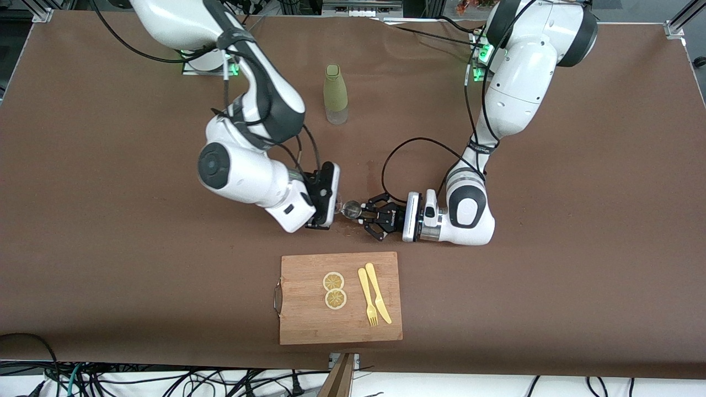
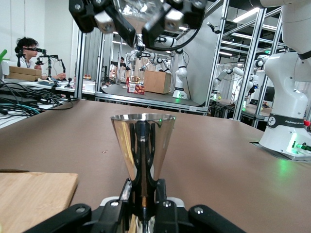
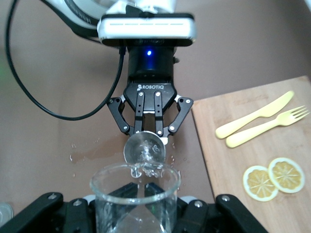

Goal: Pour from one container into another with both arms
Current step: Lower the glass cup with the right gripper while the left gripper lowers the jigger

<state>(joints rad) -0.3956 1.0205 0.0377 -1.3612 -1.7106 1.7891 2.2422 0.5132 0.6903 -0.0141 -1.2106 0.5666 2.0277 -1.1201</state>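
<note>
Next, my right gripper sets the clear glass down and lets go of it on the open table diagonally out from the cutting board's handle (image 1: 195,218).
My left gripper (image 1: 362,213) lies level just above the table and is shut on a small silver cone-shaped cup (image 1: 351,209). In the left wrist view its fingers (image 2: 163,187) clamp the silver cup (image 2: 142,141) at its narrow waist. My right gripper (image 1: 335,208) faces it and is shut on a clear glass (image 3: 134,194). In the right wrist view the glass (image 3: 145,148) is tipped with its mouth above the silver cup's rim, and water clings there. The left gripper (image 3: 147,133) shows just past the glass. The right gripper (image 2: 138,22) also appears in the left wrist view.
A green bottle (image 1: 335,94) stands between the two arm bases. A wooden cutting board (image 1: 309,322) lies nearer the front camera, carrying two lemon slices (image 1: 334,290), a yellow fork (image 1: 367,298) and knife (image 1: 378,292). Spilled water (image 3: 92,155) wets the table under the cups.
</note>
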